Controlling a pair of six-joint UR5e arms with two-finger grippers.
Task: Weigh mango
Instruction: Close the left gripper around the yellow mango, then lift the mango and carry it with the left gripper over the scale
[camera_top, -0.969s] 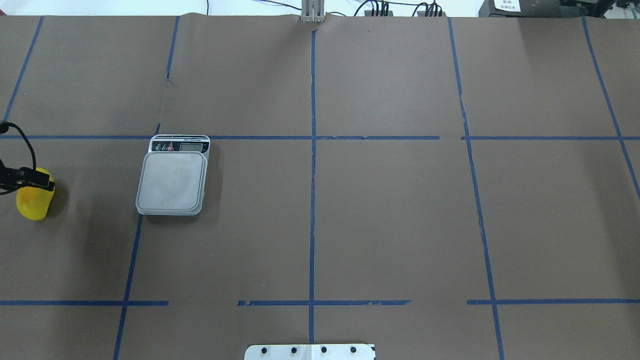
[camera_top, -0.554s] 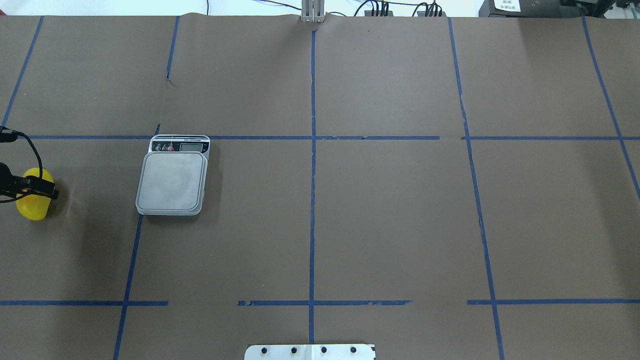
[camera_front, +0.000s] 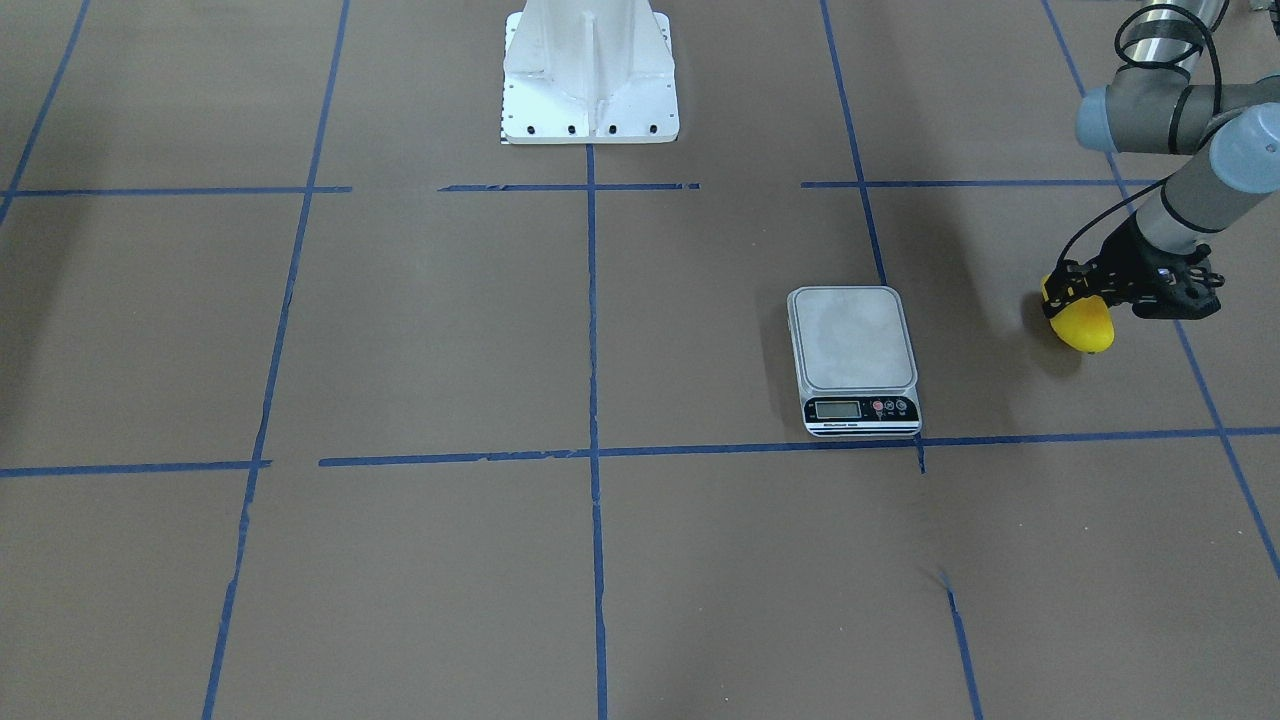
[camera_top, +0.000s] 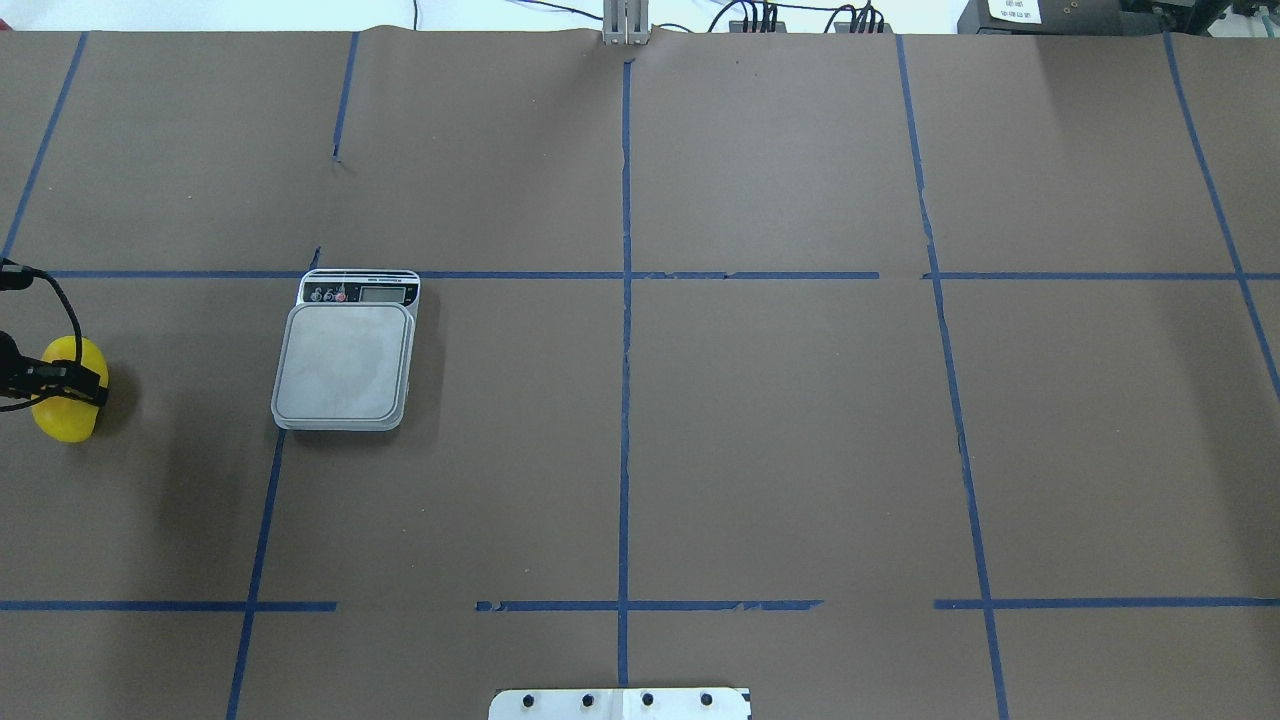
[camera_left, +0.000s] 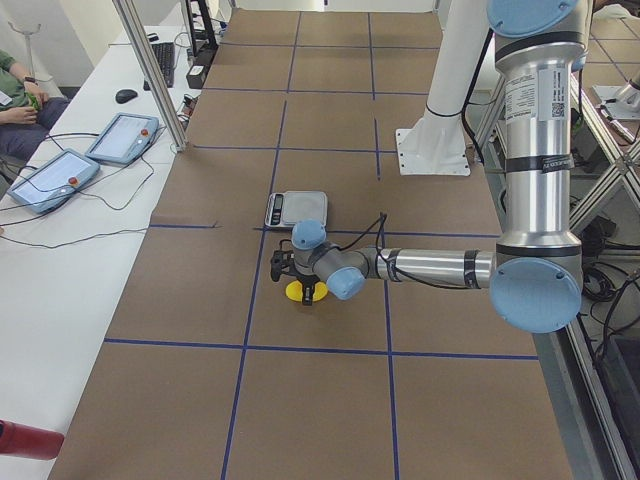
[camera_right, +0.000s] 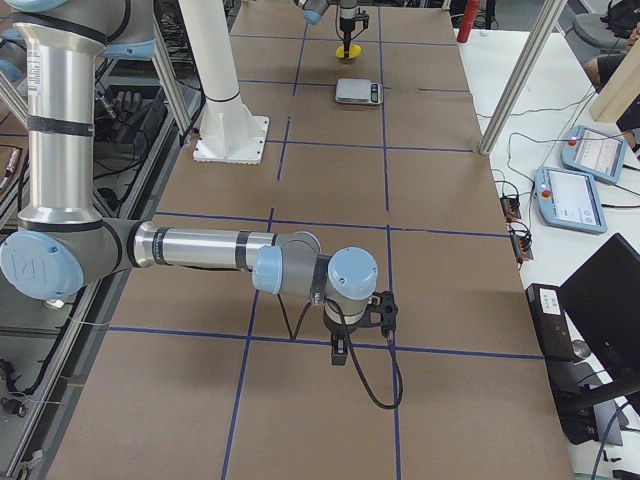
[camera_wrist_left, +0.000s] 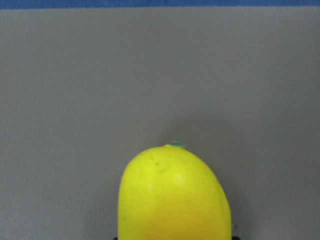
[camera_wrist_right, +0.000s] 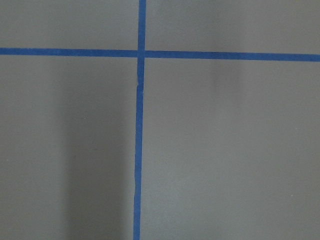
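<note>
The left gripper should release the mango on the middle of the scale's bare grey platform (camera_front: 864, 335).
The mango (camera_top: 65, 415) is glossy yellow and lies on the brown table at the far left edge of the overhead view, to the left of the scale. It also shows in the front view (camera_front: 1088, 328) and fills the lower middle of the left wrist view (camera_wrist_left: 172, 195). My left gripper (camera_top: 62, 378) points down over the mango, and its fingers press on both sides. The scale (camera_top: 345, 365) has a bare grey platform and its display at the far end. My right gripper (camera_right: 345, 345) hovers high over the table in the right side view. I cannot tell whether its fingers are open or closed.
Blue tape lines cross the brown paper table (camera_top: 780, 450). The robot's white base (camera_front: 590, 70) stands at the table's near edge. Control tablets (camera_left: 95, 150) and cables lie on the white bench beyond the table. A person (camera_left: 15, 100) sits there.
My left gripper has come down lower over the mango, and its visible finger has drawn in against the fruit. The scale has not moved.
</note>
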